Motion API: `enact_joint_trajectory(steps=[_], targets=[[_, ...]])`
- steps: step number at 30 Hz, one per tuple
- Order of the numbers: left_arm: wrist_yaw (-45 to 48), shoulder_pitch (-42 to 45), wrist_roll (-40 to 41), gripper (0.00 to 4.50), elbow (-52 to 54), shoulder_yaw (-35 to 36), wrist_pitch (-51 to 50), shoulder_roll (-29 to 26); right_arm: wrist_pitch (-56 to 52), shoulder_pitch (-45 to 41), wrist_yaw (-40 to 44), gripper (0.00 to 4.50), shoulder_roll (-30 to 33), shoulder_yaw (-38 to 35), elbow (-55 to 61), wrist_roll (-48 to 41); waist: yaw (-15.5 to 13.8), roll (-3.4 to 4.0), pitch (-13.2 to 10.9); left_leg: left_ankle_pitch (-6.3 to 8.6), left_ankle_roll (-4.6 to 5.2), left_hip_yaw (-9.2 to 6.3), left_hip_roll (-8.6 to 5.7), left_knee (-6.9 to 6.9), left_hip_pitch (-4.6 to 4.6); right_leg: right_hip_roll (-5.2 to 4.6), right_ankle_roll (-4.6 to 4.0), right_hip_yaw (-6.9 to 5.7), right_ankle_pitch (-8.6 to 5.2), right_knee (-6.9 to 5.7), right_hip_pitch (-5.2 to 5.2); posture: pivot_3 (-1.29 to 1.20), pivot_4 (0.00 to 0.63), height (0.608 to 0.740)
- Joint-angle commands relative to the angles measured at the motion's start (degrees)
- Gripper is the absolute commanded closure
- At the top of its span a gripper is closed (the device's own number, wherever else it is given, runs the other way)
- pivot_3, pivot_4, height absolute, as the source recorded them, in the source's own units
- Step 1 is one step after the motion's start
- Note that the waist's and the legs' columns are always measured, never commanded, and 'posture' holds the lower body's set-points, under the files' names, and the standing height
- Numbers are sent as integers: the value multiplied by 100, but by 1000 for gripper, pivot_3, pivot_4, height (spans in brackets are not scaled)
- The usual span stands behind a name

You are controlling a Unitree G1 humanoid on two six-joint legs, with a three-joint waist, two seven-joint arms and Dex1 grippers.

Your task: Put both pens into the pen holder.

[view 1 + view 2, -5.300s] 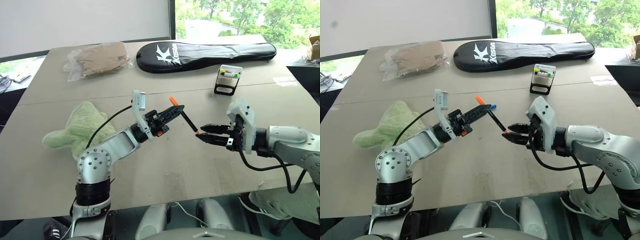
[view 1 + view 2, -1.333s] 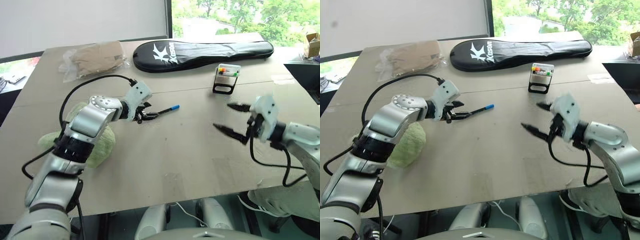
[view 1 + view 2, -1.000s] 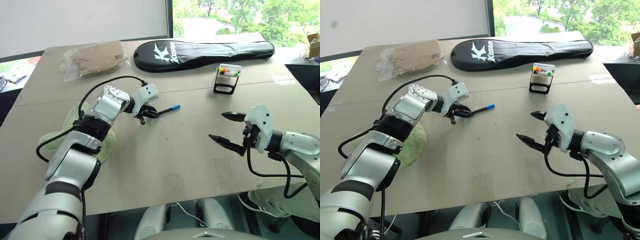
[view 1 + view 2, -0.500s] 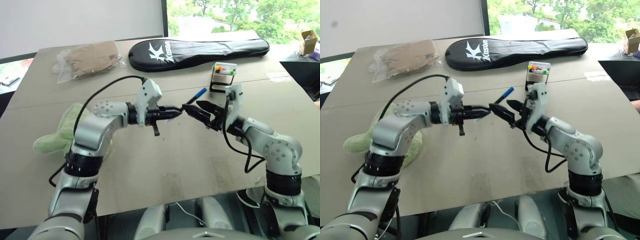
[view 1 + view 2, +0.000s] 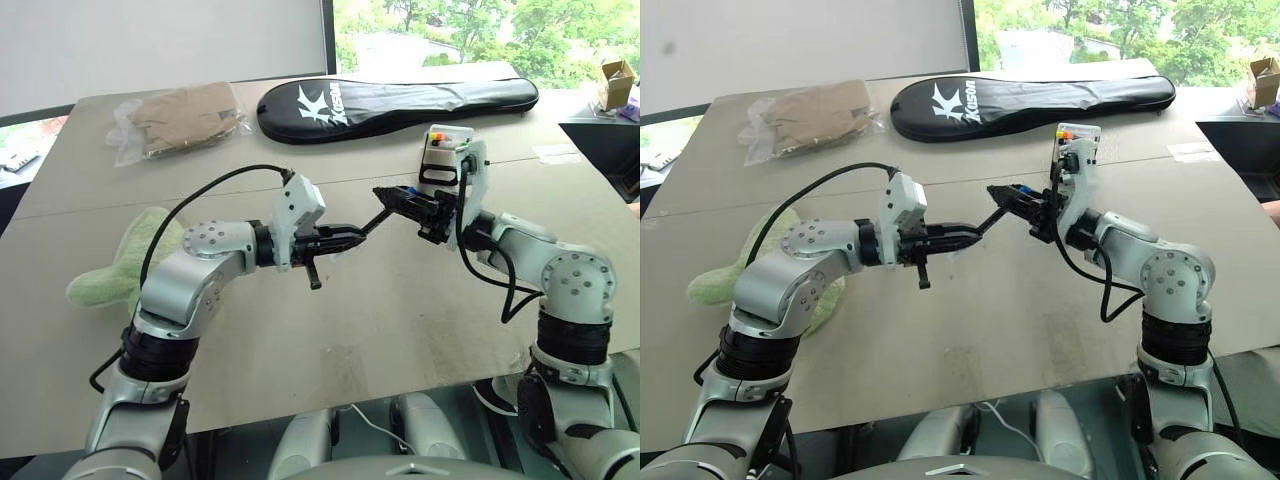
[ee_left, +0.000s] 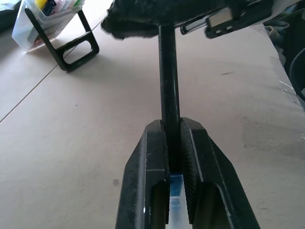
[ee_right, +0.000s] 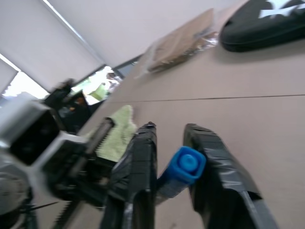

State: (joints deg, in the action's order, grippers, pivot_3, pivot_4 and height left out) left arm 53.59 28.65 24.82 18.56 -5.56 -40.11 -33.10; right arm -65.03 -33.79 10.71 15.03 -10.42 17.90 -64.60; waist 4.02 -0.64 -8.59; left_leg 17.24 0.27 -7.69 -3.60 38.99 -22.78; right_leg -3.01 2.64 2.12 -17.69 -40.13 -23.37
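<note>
The black pen is for the pen holder (image 5: pixel 456 134) beside the coloured tips. Next, my right gripper lets go of it there.
A slim black pen (image 5: pixel 373 216) hangs in the air over the middle of the table, held at one end. My left gripper (image 5: pixel 355 234) is shut on its lower end; the left wrist view has the black barrel (image 6: pixel 167 81) clamped between the fingers, with a pale tip behind them. My right gripper (image 5: pixel 385 193) is closing on the upper end, and the blue cap (image 7: pixel 187 162) sits between its fingers. The pen holder (image 5: pixel 1077 135) stands just behind my right wrist and is partly covered by it. Coloured tips show inside; I cannot tell if one is the other pen.
A long black racket bag (image 5: pixel 400 97) lies along the far edge. A clear plastic bag of tan material (image 5: pixel 185 115) lies at the far left. A green plush cloth (image 5: pixel 130 260) lies on the table under my left arm.
The right arm rose and moved toward the table's far side, the left one barely moving with the pen. The right gripper, open half a second ago, is closing on the blue-capped end.
</note>
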Motion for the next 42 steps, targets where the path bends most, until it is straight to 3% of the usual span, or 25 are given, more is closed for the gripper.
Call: enact_joint_trajectory(steps=[1,4,5,8,10,16,23,30,42], targets=[[-99,86,48,4500,54,122,228,52,31,-2,-156,4403,97,-164,139,-159,-3,0,0,0,0,1,0,0,0,0,0,1,0,1,0,0,150,740],[-297,225,615,4500,25,598,117,409,121,-20,-247,4403,173,-246,148,-241,-8,1,0,0,0,2,-1,3,0,-1,0,3,0,0,0,0,150,740],[-362,260,645,3625,26,699,134,447,173,-76,-272,4403,245,-350,134,-263,-15,0,0,0,0,2,-2,4,0,-2,0,2,0,0,0,0,150,740],[-707,262,641,2444,-68,905,33,502,559,-422,-309,4403,645,-774,-18,-74,-20,0,0,0,0,-3,-3,13,-7,-3,0,-6,0,0,1,0,150,740],[-904,212,584,1649,-88,966,88,520,990,-671,-278,4403,1033,-828,-87,502,-16,1,1,0,0,5,-5,13,-6,-3,1,-9,0,-4,0,0,150,740],[-1338,88,-133,1591,-159,568,846,613,2420,-1024,-33,4403,1602,-274,-433,2341,-10,1,2,0,0,11,-1,11,-1,0,1,-9,0,-10,0,0,150,740],[-1518,-6,-89,1591,251,314,862,936,3965,-1231,39,4403,1132,340,-1287,3833,-5,1,1,0,1,30,-2,16,1,0,2,16,1,-24,-8,0,150,740],[-1659,-80,23,1591,419,369,701,991,4773,-1364,140,4403,882,649,-2088,4747,-9,1,1,0,0,32,-1,18,2,0,2,15,1,-29,-10,0,150,740],[-1779,-169,-60,1591,389,289,774,962,5655,-1339,300,4403,506,857,-3070,5508,-2,0,3,0,0,43,0,20,9,1,2,21,1,-46,-16,0,150,740]])
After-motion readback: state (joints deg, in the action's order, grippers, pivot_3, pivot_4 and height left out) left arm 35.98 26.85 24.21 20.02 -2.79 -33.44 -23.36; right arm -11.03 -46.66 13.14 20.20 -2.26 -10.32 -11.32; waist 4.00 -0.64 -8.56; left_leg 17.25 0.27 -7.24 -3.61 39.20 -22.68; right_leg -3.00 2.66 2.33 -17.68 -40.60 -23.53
